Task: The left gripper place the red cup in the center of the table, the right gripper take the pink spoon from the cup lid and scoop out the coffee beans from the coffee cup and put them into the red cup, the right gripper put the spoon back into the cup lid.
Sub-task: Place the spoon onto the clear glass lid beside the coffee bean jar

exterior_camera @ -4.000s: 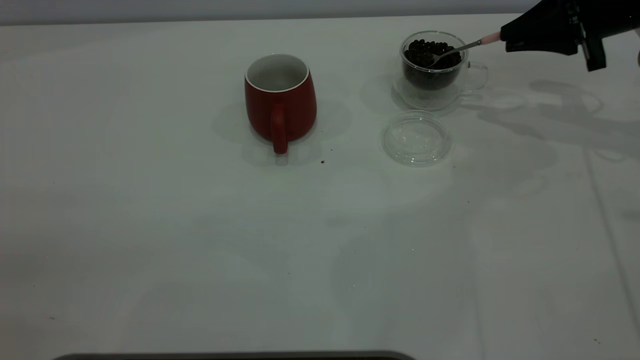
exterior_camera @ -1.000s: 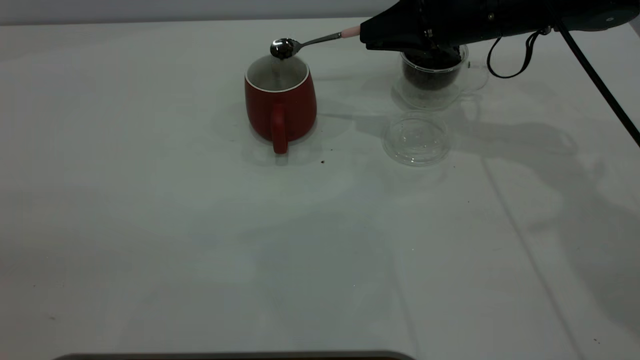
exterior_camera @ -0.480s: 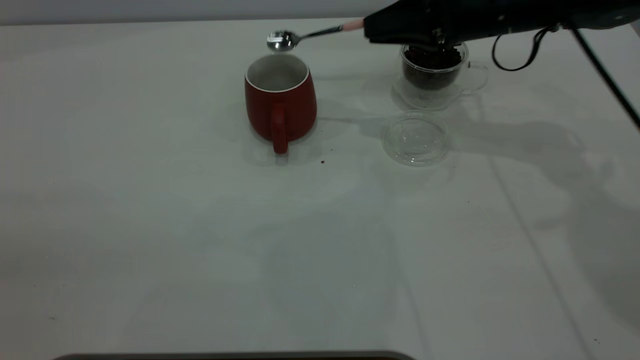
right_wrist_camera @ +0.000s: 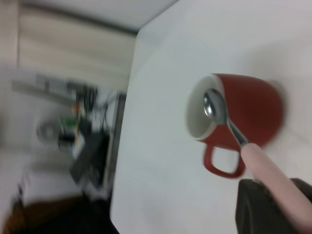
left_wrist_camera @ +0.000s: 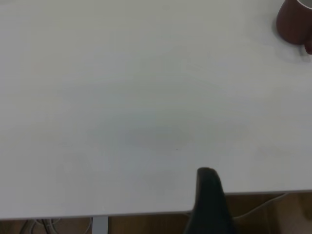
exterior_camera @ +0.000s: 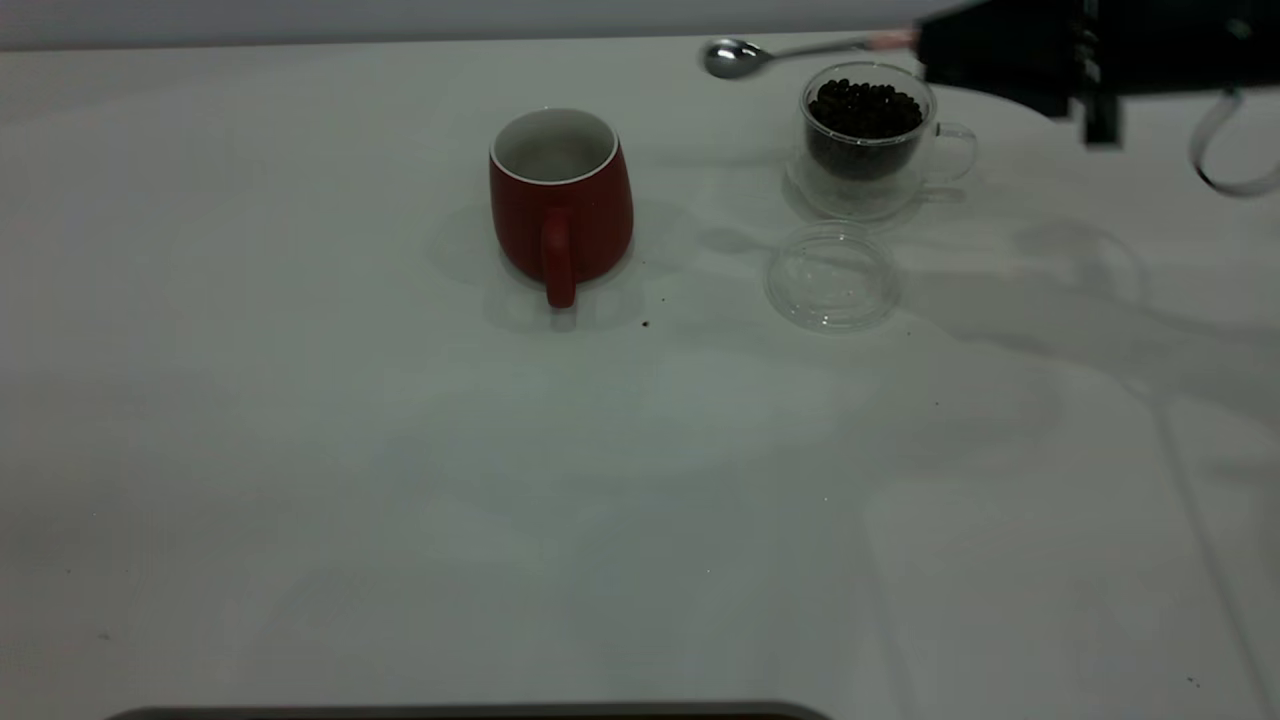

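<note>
The robot's right gripper should release the pink spoon, now held level in the air, across the clear cup lid's rim (exterior_camera: 901,274), with the spoon's metal head facing toward the red cup's side.
The red cup (exterior_camera: 560,195) stands upright near the table's middle with its handle toward the front. It also shows in the right wrist view (right_wrist_camera: 243,114) and at the edge of the left wrist view (left_wrist_camera: 295,22). My right gripper (exterior_camera: 945,50) is shut on the pink handle of the spoon (exterior_camera: 735,58) and holds it level in the air. The spoon's silver bowl looks empty and hangs just left of the glass coffee cup (exterior_camera: 865,130), which is full of dark beans. The spoon (right_wrist_camera: 217,109) also shows in the right wrist view. My left gripper (left_wrist_camera: 209,195) is parked at the table's edge, far from the red cup.
The clear cup lid (exterior_camera: 832,275) lies flat in front of the glass coffee cup, with nothing in it. A few dark specks lie on the white table (exterior_camera: 400,480) near the red cup. A dark strip runs along the table's front edge.
My right gripper has carried the spoon from above the red cup's mouth back to the right. The spoon's bowl now hangs beside the glass cup. The cups and the lid have not moved.
</note>
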Tool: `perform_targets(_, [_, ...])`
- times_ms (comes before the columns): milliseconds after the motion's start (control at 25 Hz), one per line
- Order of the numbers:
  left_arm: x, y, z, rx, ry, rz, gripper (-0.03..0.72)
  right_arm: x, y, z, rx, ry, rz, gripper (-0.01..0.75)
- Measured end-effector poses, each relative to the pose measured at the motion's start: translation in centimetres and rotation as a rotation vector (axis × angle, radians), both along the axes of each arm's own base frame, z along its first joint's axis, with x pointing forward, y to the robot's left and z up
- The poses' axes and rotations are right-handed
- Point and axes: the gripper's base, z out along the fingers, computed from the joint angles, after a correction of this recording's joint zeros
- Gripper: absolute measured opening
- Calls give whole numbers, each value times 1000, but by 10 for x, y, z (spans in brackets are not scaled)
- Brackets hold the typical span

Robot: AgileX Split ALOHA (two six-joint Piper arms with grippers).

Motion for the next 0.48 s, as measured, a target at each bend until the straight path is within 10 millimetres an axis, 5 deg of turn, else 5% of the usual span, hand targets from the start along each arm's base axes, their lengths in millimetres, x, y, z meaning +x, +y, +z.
perform_targets(200, [0, 0, 0, -1, 0, 1, 586, -34, -26, -18, 40, 163, -126, 113])
perform_targets(480, [0, 0, 0, -1, 0, 1, 586, -43, -44, -56, 67, 343, -235, 113])
